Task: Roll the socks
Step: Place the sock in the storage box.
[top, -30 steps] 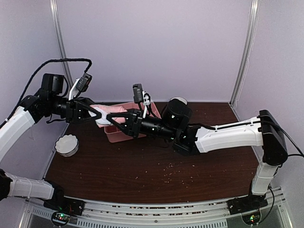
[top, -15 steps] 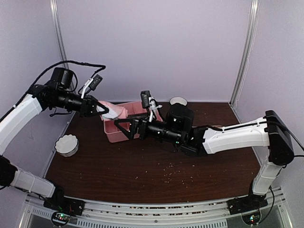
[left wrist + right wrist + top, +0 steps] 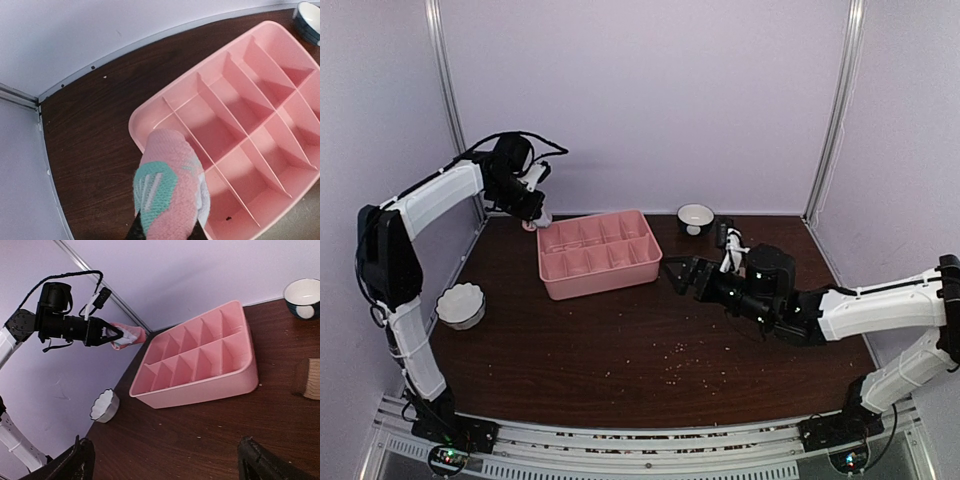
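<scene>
Next, my left gripper puts the pink sock down in the pink tray's back corner compartment (image 3: 552, 244) (image 3: 172, 136) on the white scalloped bowl's side.
The pink sock (image 3: 167, 192), rolled into a bundle with a teal and white patch, is pinched in my left gripper (image 3: 167, 232). It hangs over the table by the back-left corner of the pink tray (image 3: 260, 120). From above, the left gripper (image 3: 533, 220) sits at the back left corner with the sock (image 3: 529, 226) just showing. In the right wrist view the sock (image 3: 127, 335) hangs left of the tray. My right gripper (image 3: 167, 460) is open and holds nothing; it sits (image 3: 678, 273) right of the tray. A tan-brown piece (image 3: 307, 379) lies at the frame edge; I cannot tell whether it is a sock.
The pink tray (image 3: 595, 285) with several bare compartments stands at the back middle. A white scalloped bowl (image 3: 460, 305) sits at the left edge, and a dark bowl with a white inside (image 3: 695, 216) at the back. Crumbs dot the brown table (image 3: 620, 370).
My left arm has swung back and to the left with the pink sock, away from over the tray. My right gripper let go, opened wide and drew back to the tray's right.
</scene>
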You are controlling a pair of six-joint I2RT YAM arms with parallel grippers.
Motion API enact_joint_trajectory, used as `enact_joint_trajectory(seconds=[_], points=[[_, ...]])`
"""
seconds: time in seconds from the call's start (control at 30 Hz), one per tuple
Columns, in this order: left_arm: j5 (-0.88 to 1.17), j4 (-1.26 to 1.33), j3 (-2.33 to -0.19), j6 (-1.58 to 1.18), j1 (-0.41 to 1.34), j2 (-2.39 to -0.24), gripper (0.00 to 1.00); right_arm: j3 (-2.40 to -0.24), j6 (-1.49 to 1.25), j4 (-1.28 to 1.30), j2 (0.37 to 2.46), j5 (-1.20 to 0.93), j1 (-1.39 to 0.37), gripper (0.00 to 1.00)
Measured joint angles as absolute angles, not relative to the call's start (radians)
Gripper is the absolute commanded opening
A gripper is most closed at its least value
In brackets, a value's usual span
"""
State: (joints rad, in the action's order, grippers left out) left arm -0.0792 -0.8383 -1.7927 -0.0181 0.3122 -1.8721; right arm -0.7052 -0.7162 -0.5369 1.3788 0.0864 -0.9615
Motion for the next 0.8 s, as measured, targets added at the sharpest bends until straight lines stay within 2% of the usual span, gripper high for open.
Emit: enact_joint_trajectory(seconds=[0.1,0.27,0.8], points=[[-0.14,-0.882,-1.895,-0.053,0.312,-1.976,0.0,-0.642,-0.721,-0.513,1.355,0.109,-0.928,1.0],[-0.161,-0.936,-1.997,-0.086,0.312,-2.087,0.0,-0.734,-0.675,-0.407,1.351,0.146,-0.947,1.0],[-0.146,-0.977,-2.079,-0.114,0.318,-2.229,0.0,-0.743,-0.652,-0.306,1.335,0.184,-0.96,1.0]])
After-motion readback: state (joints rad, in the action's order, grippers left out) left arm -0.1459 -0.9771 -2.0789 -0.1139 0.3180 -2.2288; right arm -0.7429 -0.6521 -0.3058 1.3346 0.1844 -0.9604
